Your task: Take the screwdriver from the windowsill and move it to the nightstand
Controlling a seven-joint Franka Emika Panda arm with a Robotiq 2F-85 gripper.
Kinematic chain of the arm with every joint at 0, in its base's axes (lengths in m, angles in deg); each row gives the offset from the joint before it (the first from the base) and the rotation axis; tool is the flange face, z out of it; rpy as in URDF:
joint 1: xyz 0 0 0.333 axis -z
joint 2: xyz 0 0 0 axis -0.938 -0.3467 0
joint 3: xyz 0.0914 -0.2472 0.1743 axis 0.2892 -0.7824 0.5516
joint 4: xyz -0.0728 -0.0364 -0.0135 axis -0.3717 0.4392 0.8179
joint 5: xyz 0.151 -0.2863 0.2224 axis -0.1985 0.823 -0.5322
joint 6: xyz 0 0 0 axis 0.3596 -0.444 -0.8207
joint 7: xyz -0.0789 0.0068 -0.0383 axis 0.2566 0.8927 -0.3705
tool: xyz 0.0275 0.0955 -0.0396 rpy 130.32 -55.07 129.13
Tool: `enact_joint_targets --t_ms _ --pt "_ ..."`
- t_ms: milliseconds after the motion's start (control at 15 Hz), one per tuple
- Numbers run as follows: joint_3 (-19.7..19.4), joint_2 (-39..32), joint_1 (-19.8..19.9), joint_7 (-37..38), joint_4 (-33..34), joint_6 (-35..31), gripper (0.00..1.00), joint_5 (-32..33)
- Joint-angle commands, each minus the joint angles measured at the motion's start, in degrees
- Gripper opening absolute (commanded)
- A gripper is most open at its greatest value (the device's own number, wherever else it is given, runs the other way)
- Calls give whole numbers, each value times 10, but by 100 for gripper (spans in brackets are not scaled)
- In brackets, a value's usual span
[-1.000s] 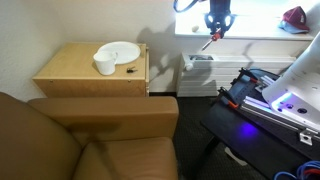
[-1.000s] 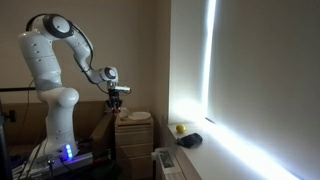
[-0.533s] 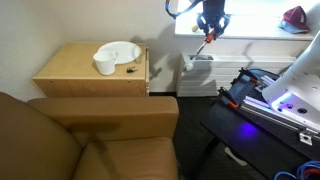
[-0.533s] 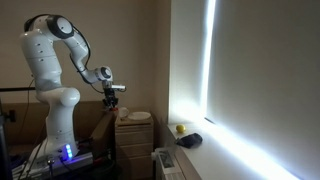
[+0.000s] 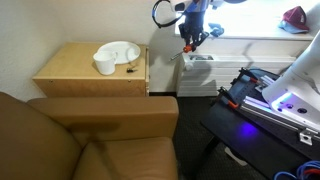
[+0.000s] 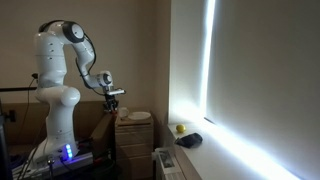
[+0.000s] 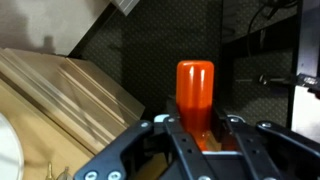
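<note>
Next, I let go of the screwdriver on the nightstand (image 5: pixel 140 66) (image 7: pixel 66 150) between the small dark item and the edge that faces the radiator. The screwdriver is now in the air over the floor beside the nightstand.
My gripper (image 5: pixel 190 36) is shut on the screwdriver (image 5: pixel 188 46), whose orange-red handle (image 7: pixel 195 92) stands between the two black fingers (image 7: pixel 160 128) in the wrist view. I hold it in the air between the windowsill (image 5: pixel 250 36) and the wooden nightstand (image 5: pixel 80 72), just right of the nightstand's edge and above it. In an exterior view the gripper (image 6: pixel 113 97) hangs above the nightstand (image 6: pixel 133 130). In the wrist view the nightstand's wooden top (image 7: pixel 60 100) lies below and to the left.
A white plate (image 5: pixel 122 50), a white cup (image 5: pixel 105 65) and a small dark item (image 5: pixel 130 69) are on the nightstand. A brown armchair (image 5: pixel 90 135) fills the front. A radiator unit (image 5: pixel 200 72) stands under the sill; a red cap (image 5: pixel 294 17) lies on the sill.
The gripper has carried the screwdriver leftward, away from the windowsill and toward the nightstand, dropping slightly. Its hold on the screwdriver is unchanged.
</note>
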Motion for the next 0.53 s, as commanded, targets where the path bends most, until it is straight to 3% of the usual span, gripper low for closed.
enact_joint_targets --t_ms 0,200,267,400,467 --pt "14 -92 2 60 70 -44 8 20" --pt "20 -82 6 57 63 -35 8 18" --pt "21 -91 6 60 70 -35 33 18" --pt "21 -93 6 60 70 -34 33 18" --pt "21 -92 6 60 70 -34 8 18"
